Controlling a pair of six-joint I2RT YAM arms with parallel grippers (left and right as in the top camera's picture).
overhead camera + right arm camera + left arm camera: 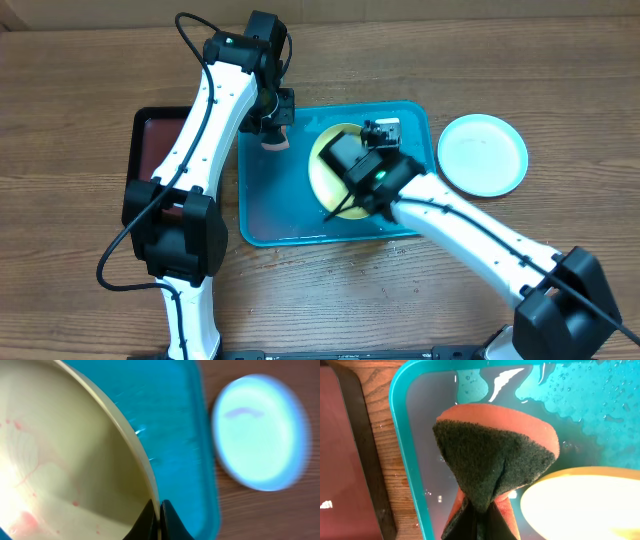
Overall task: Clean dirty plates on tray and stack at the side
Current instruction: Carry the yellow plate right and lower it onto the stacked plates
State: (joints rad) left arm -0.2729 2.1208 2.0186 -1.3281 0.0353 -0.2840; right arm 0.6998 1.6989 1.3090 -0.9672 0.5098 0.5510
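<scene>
The robot's right gripper will release the yellow-green plate on top of the pale cyan plate [481, 154] [261, 432] beside the cyan tray.
The cyan tray [275, 215] lies mid-table, wet inside [600, 415]. A yellow-green rimmed plate [330, 150] is held above it, tilted, with red smears on its face [60, 460]. My right gripper [159, 517] is shut on this plate's rim, and from overhead it [352, 160] sits over the plate. My left gripper [480, 525] is shut on an orange sponge with a dark green scouring side [495, 455]. It hangs over the tray's left end [272, 128], just left of the plate [585, 505]. A pale cyan plate [482, 153] lies on the table right of the tray [260, 432].
A black tray with a dark red inside [155, 140] sits left of the cyan tray, partly under my left arm, its edge [357, 455] close to the cyan rim. Bare wooden table surrounds both trays.
</scene>
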